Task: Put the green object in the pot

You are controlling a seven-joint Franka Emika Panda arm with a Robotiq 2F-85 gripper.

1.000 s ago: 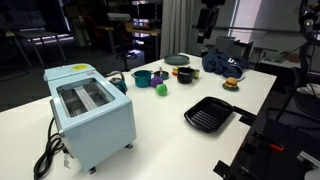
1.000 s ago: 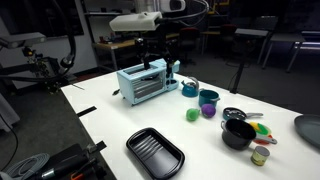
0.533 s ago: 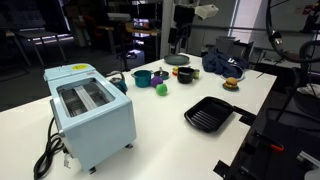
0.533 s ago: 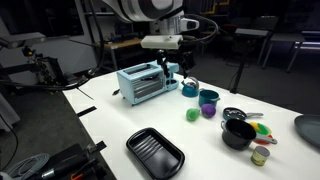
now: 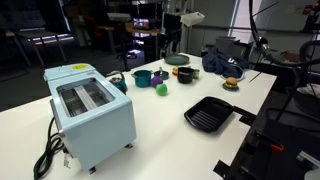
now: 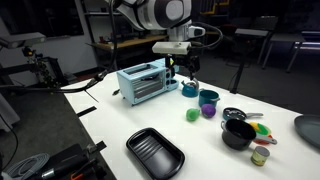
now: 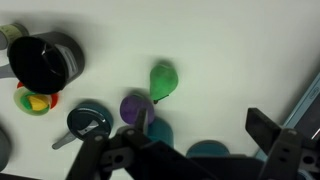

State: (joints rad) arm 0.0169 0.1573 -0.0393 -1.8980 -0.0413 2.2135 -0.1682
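Observation:
Next, I lower my gripper to the green object on the white table and close it around the green object's round body [image 5: 162, 89] [image 7: 164, 78].
The green object [image 5: 161, 90] is a small bright green toy pear on the white table, beside a purple ball [image 5: 160, 75] and a teal cup [image 5: 143, 77]. It also shows in an exterior view [image 6: 191, 115] and in the wrist view [image 7: 162, 82]. The black pot [image 5: 184, 74] stands a little past the cup; it shows in an exterior view [image 6: 238, 133] and in the wrist view [image 7: 45, 60]. My gripper [image 6: 185, 68] hangs in the air above the cup. In the wrist view the gripper [image 7: 200, 125] is open and empty, with the green object just beyond its fingers.
A light blue toaster [image 5: 90, 110] stands at the near end of the table. A black grill pan [image 5: 208, 113] lies near the table edge. A yellow and red toy [image 7: 33, 100] and a small lid [image 7: 85, 120] lie by the pot.
The arm has reached farther out over the table to above the cup and the green object. The objects on the table have not moved.

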